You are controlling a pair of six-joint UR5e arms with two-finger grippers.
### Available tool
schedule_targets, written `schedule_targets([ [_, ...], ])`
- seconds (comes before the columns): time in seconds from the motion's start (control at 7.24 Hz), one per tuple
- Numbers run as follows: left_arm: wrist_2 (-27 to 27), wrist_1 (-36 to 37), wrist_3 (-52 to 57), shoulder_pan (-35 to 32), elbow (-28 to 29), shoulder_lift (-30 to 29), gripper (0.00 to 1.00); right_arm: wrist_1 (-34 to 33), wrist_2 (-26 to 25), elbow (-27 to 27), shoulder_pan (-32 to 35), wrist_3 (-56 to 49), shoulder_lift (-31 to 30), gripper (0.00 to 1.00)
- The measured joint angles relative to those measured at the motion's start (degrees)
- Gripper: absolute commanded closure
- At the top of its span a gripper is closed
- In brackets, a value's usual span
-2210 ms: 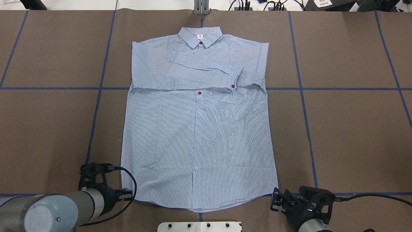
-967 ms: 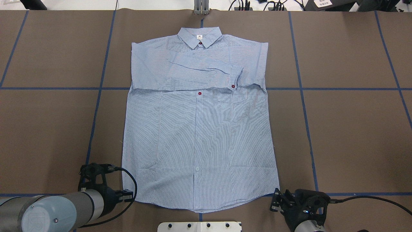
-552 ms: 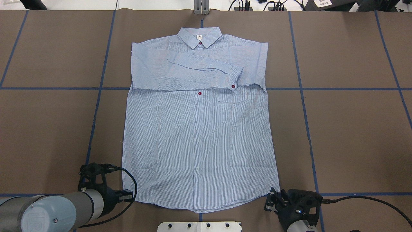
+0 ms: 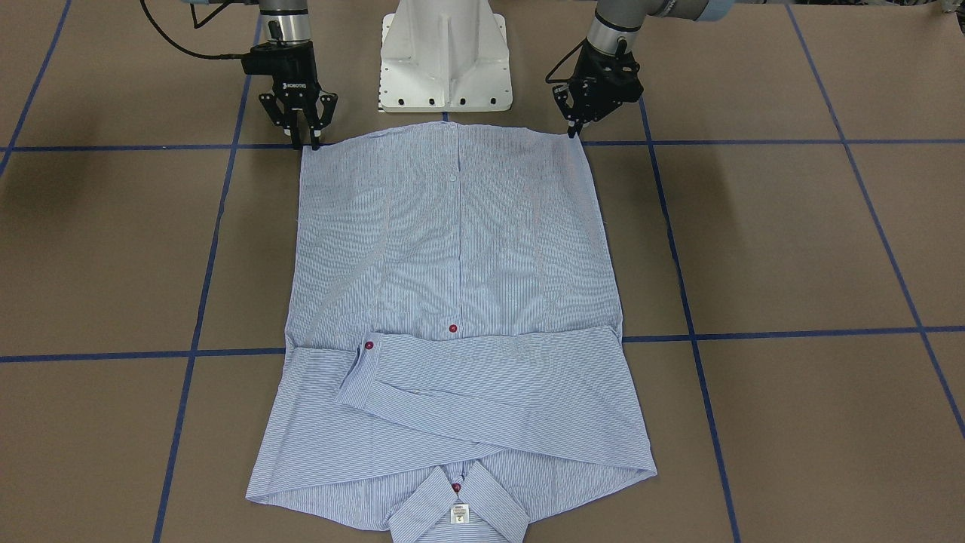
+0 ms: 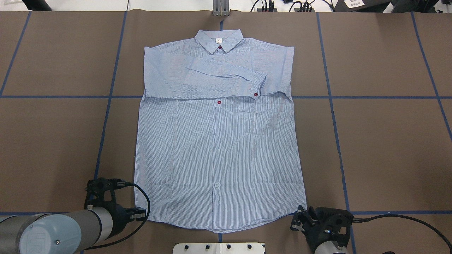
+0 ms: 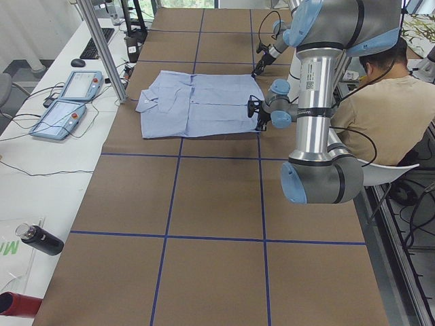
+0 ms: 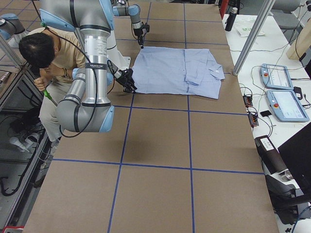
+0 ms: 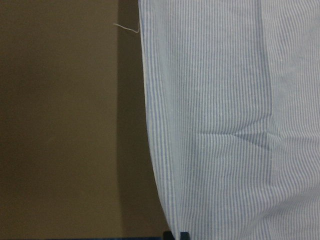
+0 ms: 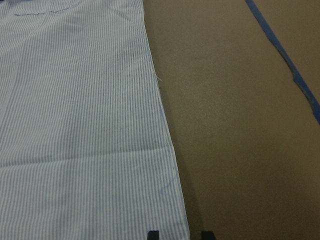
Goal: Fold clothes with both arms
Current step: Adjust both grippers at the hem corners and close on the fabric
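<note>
The near hem corner lies loose between my right gripper's open fingers, so next my right gripper opens wider and pinches the shirt's side edge point(image 9: 185, 220) before folding.
The light blue striped shirt point(image 5: 219, 141) lies flat, buttons up, with its collar point(image 5: 219, 38) at the far side and its sleeves folded across the chest. My left gripper point(image 5: 140, 212) sits at the near left hem corner. In the left wrist view its fingertips point(image 8: 170, 235) are pressed together on the shirt's edge point(image 8: 155, 165). My right gripper point(image 5: 296, 220) is at the near right hem corner. The right wrist view shows its fingertips point(image 9: 152, 234) apart, one on each side of the shirt's side edge point(image 9: 172, 170). In the front-facing view the left gripper point(image 4: 571, 133) holds the hem a little above the table and the right gripper point(image 4: 305, 143) touches down at the hem.
The white pedestal base point(image 4: 445, 60) stands just behind the hem, between the arms. Blue tape lines point(image 5: 353, 97) grid the brown table cover. A person point(image 6: 380, 109) sits behind the robot. Touch pendants point(image 6: 64, 102) and cables lie on the white bench past the collar end.
My right gripper has slid left and a little nearer, up to the shirt's right hem corner. The left gripper has risen a little with the left hem corner, and the rest of the shirt has stayed put.
</note>
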Motion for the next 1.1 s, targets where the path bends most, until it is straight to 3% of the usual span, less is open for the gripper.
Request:
schedule_targets([
  [0.28, 0.0, 0.0, 0.0, 0.0, -0.38, 0.09, 1.0, -0.04, -0.03, -0.29, 0.03, 0.0, 0.1, 0.74],
  [0.69, 0.02, 0.02, 0.04, 0.0, -0.52, 0.14, 1.0, -3.67, 0.06, 0.76, 0.21, -0.13, 0.35, 0.32],
  [0.83, 0.06, 0.02, 0.02, 0.0, -0.52, 0.15, 1.0, -4.37, 0.13, 1.02, 0.41, -0.54, 0.27, 0.3],
  [1.1, 0.08, 0.02, 0.02, 0.0, -0.61, 0.15, 1.0, -4.7, 0.13, 0.95, 0.57, -1.27, 0.23, 0.43],
])
